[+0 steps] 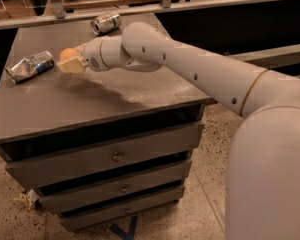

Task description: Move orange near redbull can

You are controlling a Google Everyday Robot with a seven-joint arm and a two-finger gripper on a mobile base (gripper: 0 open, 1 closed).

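My gripper is to let go of the orange, held just above the cabinet top now, on the grey cabinet top (55, 66), beside the inner end of the redbull can.
The orange (66, 53) is a small round fruit held in my gripper (70, 61), which is shut on it just above the grey cabinet top (90, 99). The redbull can (30, 66), crushed and dented in silver and blue, lies on its side near the left edge of the top. The gripper with the orange is a short way to the right of that can, not touching it. My white arm reaches in from the right.
An undented silver can with greenish markings (105, 23) lies on its side at the back of the cabinet top. The cabinet has three drawers (115, 156) in front. A rail and dark wall run behind; speckled floor lies below.
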